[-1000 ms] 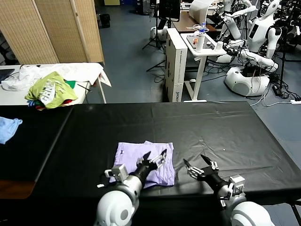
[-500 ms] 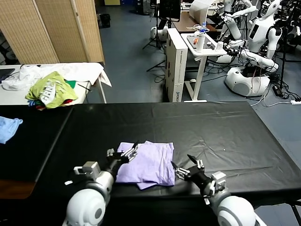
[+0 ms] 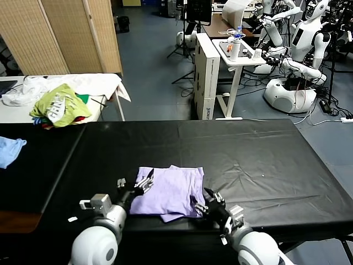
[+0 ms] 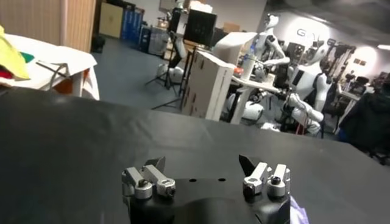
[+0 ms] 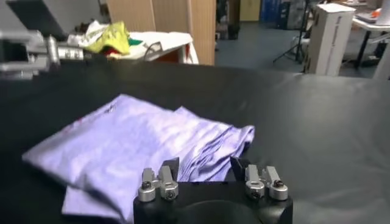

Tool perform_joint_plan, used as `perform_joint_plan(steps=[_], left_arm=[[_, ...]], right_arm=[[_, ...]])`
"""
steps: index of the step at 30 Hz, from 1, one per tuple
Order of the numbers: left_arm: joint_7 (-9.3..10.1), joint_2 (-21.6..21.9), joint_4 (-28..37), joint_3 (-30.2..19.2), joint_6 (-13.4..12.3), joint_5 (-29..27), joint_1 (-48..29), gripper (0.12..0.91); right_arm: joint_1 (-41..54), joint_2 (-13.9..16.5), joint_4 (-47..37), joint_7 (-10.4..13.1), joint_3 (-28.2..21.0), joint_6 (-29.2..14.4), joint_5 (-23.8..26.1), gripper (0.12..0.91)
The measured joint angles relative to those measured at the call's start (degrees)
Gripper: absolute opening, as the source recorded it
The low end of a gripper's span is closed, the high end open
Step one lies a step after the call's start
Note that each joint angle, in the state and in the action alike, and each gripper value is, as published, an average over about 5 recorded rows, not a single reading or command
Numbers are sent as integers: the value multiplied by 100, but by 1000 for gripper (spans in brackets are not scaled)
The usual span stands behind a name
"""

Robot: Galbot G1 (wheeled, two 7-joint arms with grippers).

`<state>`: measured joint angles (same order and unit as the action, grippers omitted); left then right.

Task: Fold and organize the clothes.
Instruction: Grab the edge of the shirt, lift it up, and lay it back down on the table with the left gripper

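Observation:
I should grip the lavender pile's side edge [image 3: 134, 202] facing the light blue cloth with my left gripper, slightly nearer the table's front.
The clothes [image 3: 168, 189] are a folded lavender pile on the black table [image 3: 248, 149], near its front edge. My left gripper [image 3: 135, 181] hovers at the pile's left edge, open and empty. In the left wrist view the left gripper [image 4: 201, 164] has only black covering between its fingers, with a sliver of lavender cloth [image 4: 297, 213] beside it. My right gripper [image 3: 203, 200] is at the pile's front right corner. In the right wrist view the right gripper [image 5: 205, 165] is open, with the layered edge of the clothes [image 5: 152, 137] just ahead of its tips.
A light blue cloth [image 3: 10, 150] lies at the table's far left. Behind it, a white side table [image 3: 102, 107] holds a yellow-green heap [image 3: 59, 106]. A folding screen [image 3: 71, 33], a white cart [image 3: 237, 55] and parked robots [image 3: 298, 61] stand beyond the far edge.
Both arms have shifted left. The left gripper came off the top of the pile to its left edge and opened wider. The right gripper moved in from the bare table to the pile's right corner.

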<state>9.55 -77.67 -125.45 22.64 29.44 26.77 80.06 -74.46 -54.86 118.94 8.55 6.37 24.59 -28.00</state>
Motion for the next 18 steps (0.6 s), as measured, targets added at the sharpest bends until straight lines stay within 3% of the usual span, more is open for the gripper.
perform_joint_plan(steps=[4,11,18], left_arm=[[2,-4,-8,34,-7,-26,49,907],[-26,51,30,158,-42,-12,68,907],[-366,39,344,369,-427,88,103,907]], right_arm=[[-76,2,104,-64,158,-295,-335,885],[-301,99,424,-83,604,-619,-880,907],[-480,159,603,-64,1127,-624,-1130,907]])
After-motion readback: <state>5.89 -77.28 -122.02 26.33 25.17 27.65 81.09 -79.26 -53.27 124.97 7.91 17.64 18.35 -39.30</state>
